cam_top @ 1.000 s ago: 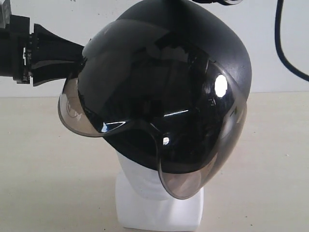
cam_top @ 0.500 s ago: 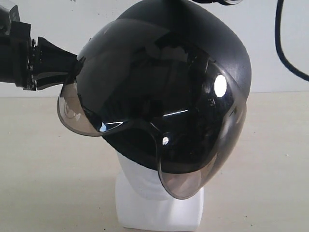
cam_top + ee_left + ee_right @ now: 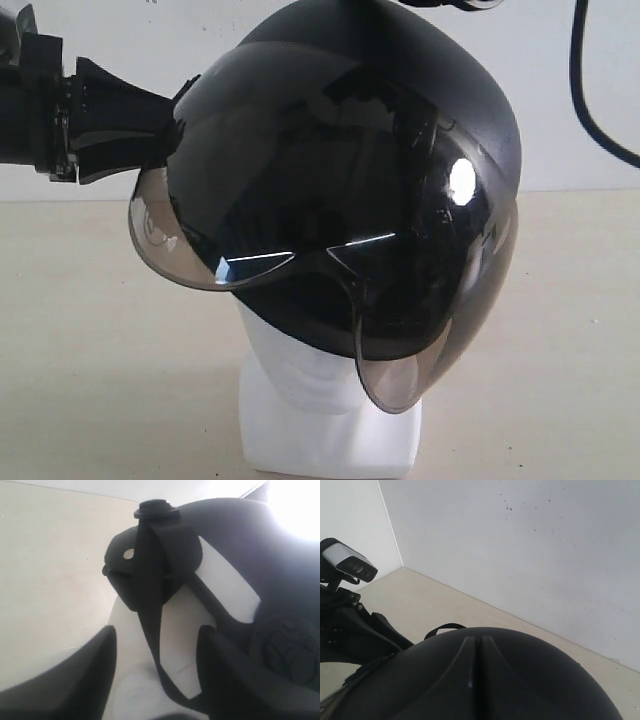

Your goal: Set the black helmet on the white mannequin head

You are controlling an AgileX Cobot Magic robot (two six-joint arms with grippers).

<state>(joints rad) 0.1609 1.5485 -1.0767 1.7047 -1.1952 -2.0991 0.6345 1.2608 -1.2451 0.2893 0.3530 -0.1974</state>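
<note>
The black helmet is tilted, with its rim high on my left gripper's side, so next my left gripper grabs the chin strap [image 3: 154, 642] and pulls that side of the helmet down.
The black helmet [image 3: 420, 110] sits tilted on top of the white mannequin head [image 3: 310, 375], covering all but its chin and neck. The smoky visor [image 3: 300, 190] faces the exterior camera and hangs low. My left gripper [image 3: 165, 125] reaches in from the left to the helmet's rim. In the left wrist view its jaws [image 3: 157, 630] stand open, with a chin strap [image 3: 150, 600] hanging loose between them over the white head [image 3: 130, 680]. My right gripper [image 3: 479, 641] is shut, its tips resting together on the helmet's crown [image 3: 530, 680].
The head's squarish base [image 3: 330, 440] stands on a beige table [image 3: 80, 350] near the front edge. A white wall [image 3: 560, 160] closes the back. A black cable [image 3: 590, 100] hangs at the upper right. The left arm [image 3: 350, 630] shows in the right wrist view.
The helmet has turned and sunk slightly, its visor shifting right and down. The left gripper moved a little right at the rim.
</note>
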